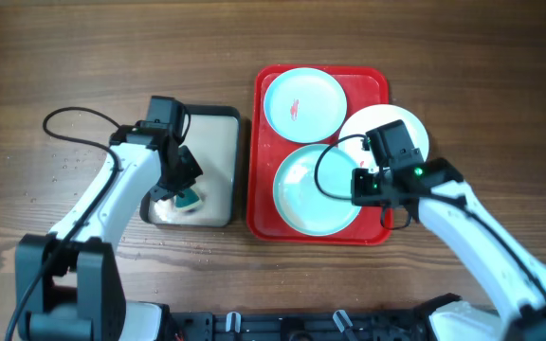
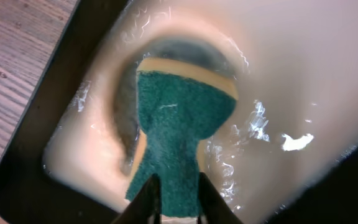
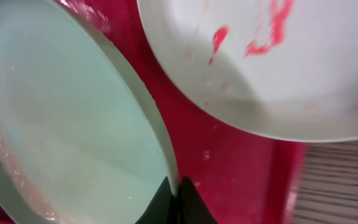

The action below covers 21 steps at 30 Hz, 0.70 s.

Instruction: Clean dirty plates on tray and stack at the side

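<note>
Next, my right gripper sets the larger light blue plate on the bare wooden table (image 1: pixel 482 165) beyond the white plate.
The red tray (image 1: pixel 259 133) holds three plates. A light blue plate (image 1: pixel 303 102) with a red smear lies at the back. A white plate (image 1: pixel 404 121) with red smears (image 3: pixel 263 43) leans over the tray's right rim. A larger light blue plate (image 1: pixel 311 189) lies at the front; its rim (image 3: pixel 160 149) is pinched by my right gripper (image 3: pixel 178 186). My left gripper (image 2: pixel 174 190) is letting go of a green and yellow sponge (image 2: pixel 179 118) over the wet cream tray (image 1: pixel 211 142) on the left.
The black-rimmed cream tray (image 2: pixel 30 143) holds water. A black cable (image 1: pixel 74 118) loops from my left arm above the wooden table (image 1: pixel 45 57) at the left. The red tray's floor (image 3: pixel 229 162) shows between the two plates.
</note>
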### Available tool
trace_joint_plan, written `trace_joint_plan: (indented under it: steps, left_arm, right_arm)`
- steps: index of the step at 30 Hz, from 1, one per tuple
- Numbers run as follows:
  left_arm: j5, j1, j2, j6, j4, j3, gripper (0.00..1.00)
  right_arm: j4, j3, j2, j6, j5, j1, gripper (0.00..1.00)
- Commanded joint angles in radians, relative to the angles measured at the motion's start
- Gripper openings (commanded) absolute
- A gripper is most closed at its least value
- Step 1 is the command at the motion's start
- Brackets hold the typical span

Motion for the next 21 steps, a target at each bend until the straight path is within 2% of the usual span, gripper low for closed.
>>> trace_joint_plan:
  steps: [1, 3, 6, 7, 13, 18, 21]
  left_arm:
    - [0.143, 0.022, -0.132, 0.062, -0.009, 0.035, 0.29]
    - [0.156, 0.023, -0.227, 0.062, -0.008, 0.036, 0.46]
    - [0.201, 0.022, -0.351, 0.062, -0.020, 0.036, 0.83]
    - [0.200, 0.022, -0.398, 0.061, -0.026, 0.036, 1.00]
    - [0.200, 0.022, -0.461, 0.061, -0.027, 0.036, 1.00]
    - [0.200, 0.022, -0.461, 0.061, -0.027, 0.036, 1.00]
    - [0.200, 0.022, -0.461, 0.061, -0.027, 0.036, 1.00]
  right_arm:
    - [-0.035, 0.083, -0.111, -0.010, 0.275, 0.111, 0.04]
    - [-0.084, 0.130, -0.133, -0.002, 0.462, 0.202, 0.04]
    - [-0.177, 0.206, -0.131, 0.043, 0.668, 0.312, 0.04]
    - [-0.207, 0.226, -0.131, 0.051, 0.718, 0.356, 0.04]
    - [-0.202, 0.228, -0.125, 0.063, 0.983, 0.516, 0.04]
    - [-0.170, 0.228, -0.107, -0.164, 0.986, 0.529, 0.04]
    - [-0.149, 0.228, -0.107, -0.246, 1.060, 0.529, 0.04]
